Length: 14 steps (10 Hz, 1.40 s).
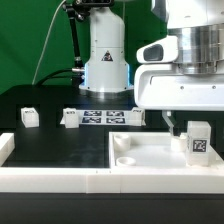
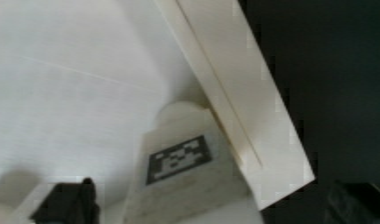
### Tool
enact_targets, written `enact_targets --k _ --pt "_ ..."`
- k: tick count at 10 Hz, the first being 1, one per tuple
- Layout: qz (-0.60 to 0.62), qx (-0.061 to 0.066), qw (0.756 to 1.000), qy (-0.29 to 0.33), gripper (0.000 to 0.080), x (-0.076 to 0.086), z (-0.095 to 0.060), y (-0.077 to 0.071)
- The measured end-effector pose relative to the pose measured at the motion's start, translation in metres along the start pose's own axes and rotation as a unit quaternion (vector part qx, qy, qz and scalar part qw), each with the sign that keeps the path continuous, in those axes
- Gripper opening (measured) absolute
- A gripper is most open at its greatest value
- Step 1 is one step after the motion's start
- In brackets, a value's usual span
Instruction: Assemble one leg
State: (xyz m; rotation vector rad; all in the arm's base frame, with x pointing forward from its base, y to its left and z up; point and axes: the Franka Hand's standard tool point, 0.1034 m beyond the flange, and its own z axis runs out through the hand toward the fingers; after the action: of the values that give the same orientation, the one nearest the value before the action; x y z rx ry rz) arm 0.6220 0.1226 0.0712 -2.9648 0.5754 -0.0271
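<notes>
The leg stands upright beside the panel's raised rim, its tag crooked to the open fingers, so the robot's gripper will close around the leg's upper end (image 1: 200,129) and square it up.
A leg (image 1: 198,140), a small white block with a black-and-white tag, stands upright in the large white panel (image 1: 150,152), near the exterior view's right. My gripper (image 1: 186,128) hangs low over it, jaws open. One dark finger (image 1: 170,122) sits just left of the leg, with a gap between them. In the wrist view the leg (image 2: 178,150) stands against the panel's raised rim (image 2: 231,90). A dark finger (image 2: 66,200) shows apart from it. The other finger is lost in the dark. Two more legs (image 1: 29,117) (image 1: 70,119) stand on the black table at the left.
The marker board (image 1: 105,117) lies in front of the robot base (image 1: 105,60). A white rail (image 1: 50,178) runs along the table's front and up the left edge. The panel has a round hole (image 1: 125,160) near its front left corner.
</notes>
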Motion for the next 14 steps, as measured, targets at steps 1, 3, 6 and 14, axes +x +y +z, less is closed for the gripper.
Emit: enact_targets --k 1,3,6,14 --pt "-0.068 -0.011 0.998 0.004 0.0649 0.000 0.000 0.000" --pt "-0.134 -0.020 0.991 0.007 0.0649 0.000 0.000 0.000" --pt "-0.131 -0.021 0.991 0.007 0.0393 0.001 0.000 0.002" --pt "0.045 -0.023 0.999 0.018 0.0294 0.004 -0.001 0.016"
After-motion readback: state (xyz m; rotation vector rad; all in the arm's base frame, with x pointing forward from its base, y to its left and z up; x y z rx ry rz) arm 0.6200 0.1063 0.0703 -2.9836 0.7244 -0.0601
